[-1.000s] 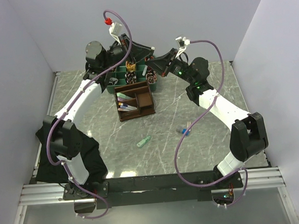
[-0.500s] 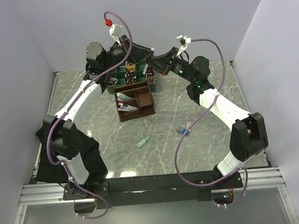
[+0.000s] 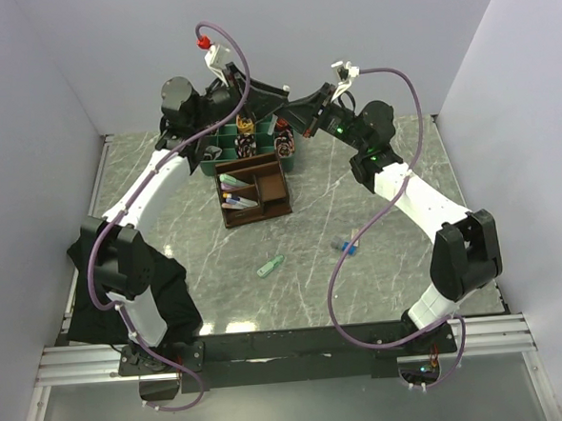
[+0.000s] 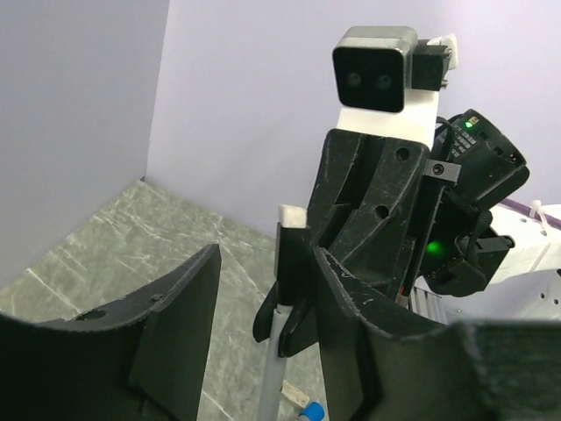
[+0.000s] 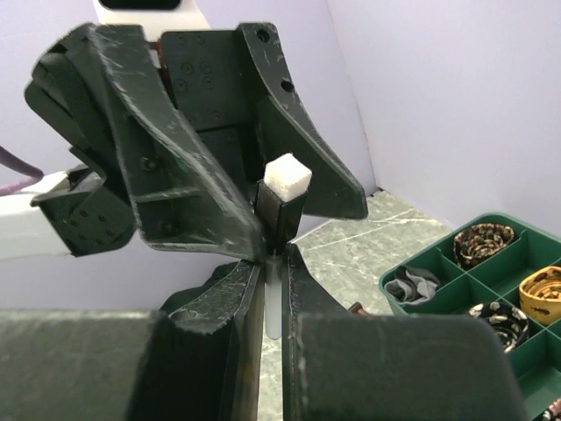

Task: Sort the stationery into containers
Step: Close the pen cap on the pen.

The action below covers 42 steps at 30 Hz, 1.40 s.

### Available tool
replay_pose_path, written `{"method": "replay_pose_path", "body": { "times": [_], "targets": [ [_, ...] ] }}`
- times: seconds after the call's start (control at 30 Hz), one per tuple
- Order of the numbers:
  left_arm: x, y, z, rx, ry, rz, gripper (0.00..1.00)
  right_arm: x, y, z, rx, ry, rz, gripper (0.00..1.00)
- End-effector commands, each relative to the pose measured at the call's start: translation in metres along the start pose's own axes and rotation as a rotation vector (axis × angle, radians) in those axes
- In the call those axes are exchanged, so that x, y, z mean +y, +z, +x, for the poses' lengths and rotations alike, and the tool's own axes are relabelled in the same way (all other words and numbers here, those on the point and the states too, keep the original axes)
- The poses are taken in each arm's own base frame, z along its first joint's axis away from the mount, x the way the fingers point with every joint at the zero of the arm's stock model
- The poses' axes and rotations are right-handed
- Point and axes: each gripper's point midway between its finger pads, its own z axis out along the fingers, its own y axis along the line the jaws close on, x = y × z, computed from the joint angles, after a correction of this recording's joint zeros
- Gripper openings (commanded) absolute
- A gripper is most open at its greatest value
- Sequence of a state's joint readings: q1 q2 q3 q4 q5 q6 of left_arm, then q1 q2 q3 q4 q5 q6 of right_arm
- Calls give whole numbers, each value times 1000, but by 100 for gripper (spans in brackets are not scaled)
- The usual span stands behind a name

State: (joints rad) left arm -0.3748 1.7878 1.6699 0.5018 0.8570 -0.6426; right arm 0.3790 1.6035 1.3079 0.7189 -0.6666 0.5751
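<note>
I can see my left gripper's fingers around the pen's black cap, so next I take the pen's white body [image 4: 273,364] below with it, leaving the cap to my right gripper.
Both grippers meet high above the back of the table. My right gripper [image 5: 273,263] is shut on the white barrel of a pen [image 5: 273,307] with a black cap [image 5: 282,206]. My left gripper [image 4: 263,263] is open around the same pen [image 4: 272,368], whose cap lies near its right finger [image 4: 351,307], with a wide gap to the left one. In the top view the left gripper [image 3: 272,95] and right gripper [image 3: 294,105] face each other. The dark brown organiser [image 3: 256,188] holds some pens. A mint-green clip [image 3: 271,265] and a blue item [image 3: 345,245] lie on the table.
A green tray [image 3: 221,138] with several compartments of coiled items stands just behind the organiser and below the grippers; in the right wrist view its rim [image 5: 438,248] is at the lower right. Purple-grey walls close in the back and both sides.
My left gripper's jaws have spread apart off the pen, while the right gripper stays shut on it. The right wrist has risen slightly.
</note>
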Motion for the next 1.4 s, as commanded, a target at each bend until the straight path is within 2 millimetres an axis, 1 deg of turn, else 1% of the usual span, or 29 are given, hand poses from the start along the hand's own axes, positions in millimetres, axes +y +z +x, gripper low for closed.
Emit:
{"method": "replay_pose_path", "body": {
  "times": [0.0,0.03,0.07,0.13,0.17,0.2,0.23,0.3,0.4,0.43,0.47,0.5,0.53,0.6,0.67,0.7,0.93,1.07,1.2,1.37],
  "targets": [
    [-22,-1,-35,-39,127,51,54,21,2,-40,-85,-106,-52,0],
    [-27,-1,-41,-43,150,68,55,21,2,-39,-84,-106,-51,0],
    [-28,-2,-43,-41,162,73,56,20,2,-39,-84,-108,-49,0],
    [-37,-4,-52,-39,202,99,60,19,3,-38,-77,-111,-47,0],
    [-36,-8,-58,-44,221,100,62,18,3,-38,-76,-114,-45,0],
    [-39,-10,-62,-44,236,104,68,18,4,-39,-76,-115,-45,0],
    [-41,-13,-66,-42,254,105,69,18,4,-39,-74,-119,-47,0],
    [-41,-24,-66,-8,290,104,69,16,4,-41,-74,-125,-45,0],
    [-33,-45,-46,79,316,103,67,16,6,-46,-76,-133,-51,0],
    [-27,-50,-31,107,300,99,66,16,6,-46,-74,-125,-54,0],
    [-25,-56,-25,126,305,101,66,16,6,-46,-73,-125,-57,0],
    [-27,-59,-19,148,345,120,64,16,7,-47,-74,-122,-59,0],
    [-23,-62,-8,176,315,113,64,16,7,-47,-73,-118,-63,0],
    [-23,-63,-1,188,299,130,63,18,8,-47,-71,-117,-74,0],
    [-23,-62,1,188,294,141,62,19,10,-46,-67,-108,-80,0],
    [-21,-61,4,191,266,141,61,19,10,-45,-61,-104,-88,0],
    [-23,-51,7,181,232,186,58,22,10,-44,-54,-111,-97,0],
    [-27,-46,10,185,215,205,57,27,11,-41,-43,-115,-116,0],
    [-25,-43,14,186,188,210,55,32,12,-39,-32,-133,-136,0],
    [-24,-41,12,178,187,212,54,39,15,-31,-8,-139,-163,0]
  ]
}}
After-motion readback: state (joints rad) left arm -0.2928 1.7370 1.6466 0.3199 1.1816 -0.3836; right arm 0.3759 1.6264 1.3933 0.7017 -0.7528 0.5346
